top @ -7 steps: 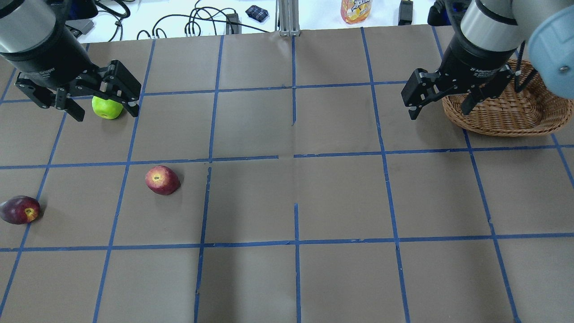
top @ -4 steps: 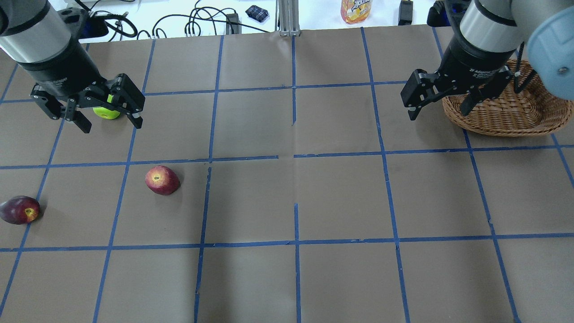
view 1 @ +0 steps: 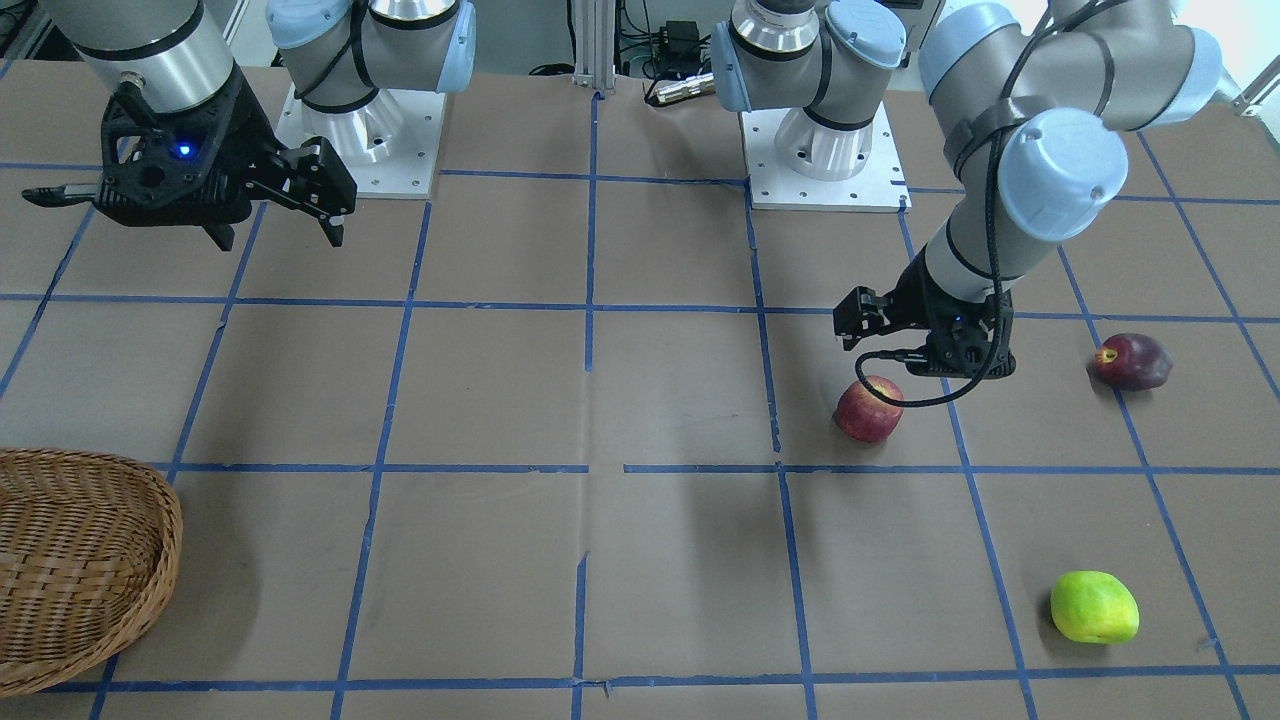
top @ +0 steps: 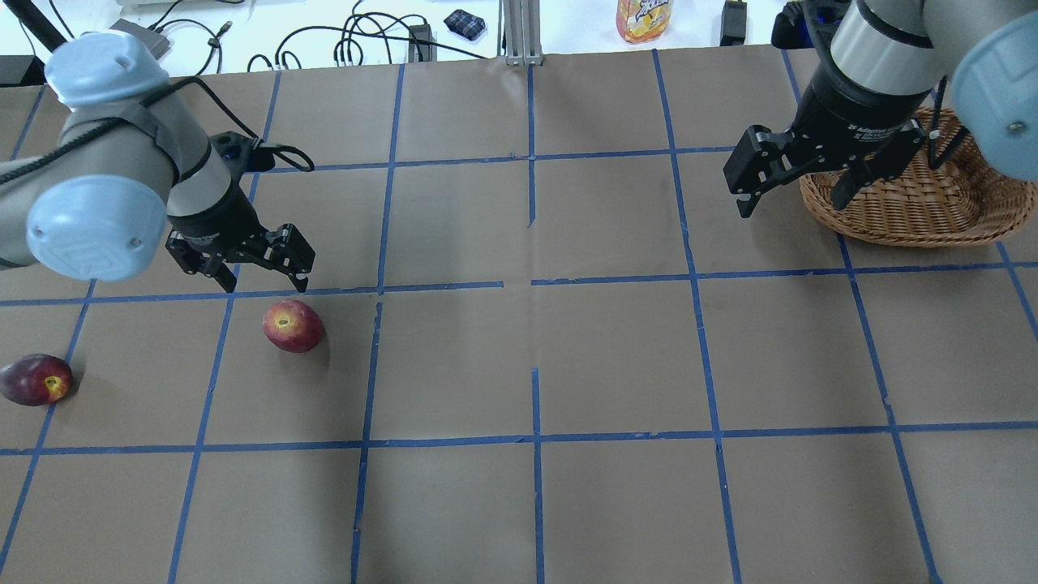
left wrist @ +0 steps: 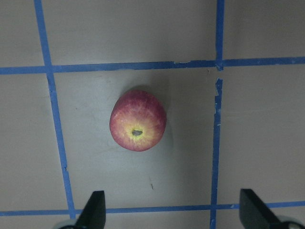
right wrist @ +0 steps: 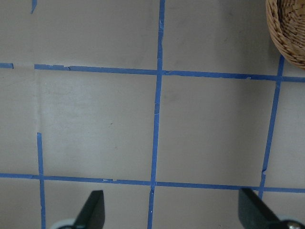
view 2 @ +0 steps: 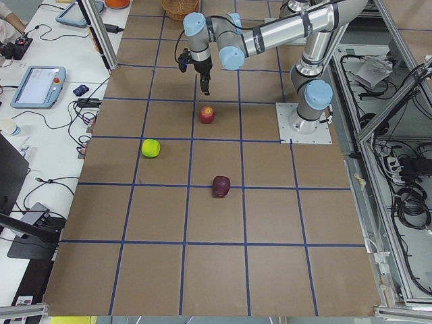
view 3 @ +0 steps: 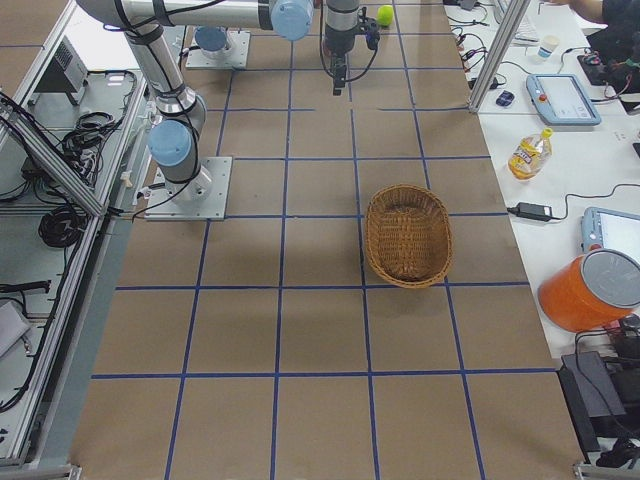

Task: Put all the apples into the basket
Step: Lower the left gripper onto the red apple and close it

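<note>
Next, the left gripper moves down to the red apple's middle (view 1: 869, 409) (left wrist: 137, 120) and closes there, as this apple is the one nearest its open fingers.
The red apple (top: 293, 325) lies on the table left of centre; it also shows in the left wrist view (left wrist: 138, 120). My left gripper (top: 263, 280) is open and empty, just behind the red apple, well above the table. The maroon apple (top: 34, 379) lies at the left edge. The yellow-green apple (view 1: 1094, 607) lies farther out; my left arm hides it in the overhead view. My right gripper (top: 791, 199) is open and empty, raised beside the left rim of the wicker basket (top: 916, 203), which holds nothing.
The table is brown paper with a blue tape grid (top: 532, 280). Cables (top: 357, 40), a juice pouch (top: 643, 18) and small items lie on the white bench past the far edge. The arm bases (view 1: 822, 150) stand on my side of the table.
My left gripper has come down, almost straight, to just behind the red apple. The right gripper has hardly moved.
</note>
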You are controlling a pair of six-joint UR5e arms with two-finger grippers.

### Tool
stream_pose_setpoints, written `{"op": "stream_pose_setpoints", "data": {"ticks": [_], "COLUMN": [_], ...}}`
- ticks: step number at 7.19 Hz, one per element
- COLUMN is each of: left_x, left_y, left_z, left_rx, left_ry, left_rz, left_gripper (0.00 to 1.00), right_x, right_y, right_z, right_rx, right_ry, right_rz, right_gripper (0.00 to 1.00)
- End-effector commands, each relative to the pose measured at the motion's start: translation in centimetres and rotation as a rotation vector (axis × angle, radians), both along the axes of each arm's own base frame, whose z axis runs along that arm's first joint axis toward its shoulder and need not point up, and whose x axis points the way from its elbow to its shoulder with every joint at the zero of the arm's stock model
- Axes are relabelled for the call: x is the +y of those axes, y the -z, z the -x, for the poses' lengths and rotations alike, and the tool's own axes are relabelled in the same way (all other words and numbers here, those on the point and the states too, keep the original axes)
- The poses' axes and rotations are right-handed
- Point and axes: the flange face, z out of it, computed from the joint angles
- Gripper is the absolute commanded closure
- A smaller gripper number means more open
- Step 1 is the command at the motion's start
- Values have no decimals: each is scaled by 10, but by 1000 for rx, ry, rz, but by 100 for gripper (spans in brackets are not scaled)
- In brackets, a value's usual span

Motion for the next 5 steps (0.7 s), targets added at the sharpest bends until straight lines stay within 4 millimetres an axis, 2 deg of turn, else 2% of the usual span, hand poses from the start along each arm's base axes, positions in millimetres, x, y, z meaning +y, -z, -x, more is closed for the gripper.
{"op": "stream_pose_setpoints", "data": {"ticks": [1, 2, 3, 4, 5], "left_x": [9, 16, 16, 21, 19], "left_y": [37, 58, 77, 97, 103], "left_z": [-32, -52, -57, -54, -52], "left_rx": [5, 22, 21, 37, 61], "left_ry": [-50, -80, -101, -104, -105], "left_rz": [-26, -65, -33, -35, -21], "left_gripper": [0, 0, 0, 0, 0], "right_x": [0, 0, 1, 0, 1], "right_y": [0, 0, -1, 0, 1], "right_z": [-1, -1, -1, -1, -1], "right_rx": [-2, -7, -5, -7, -7], "right_ry": [0, 0, 0, 0, 0], "right_rz": [0, 2, 2, 2, 1], "right_gripper": [0, 0, 0, 0, 0]}}
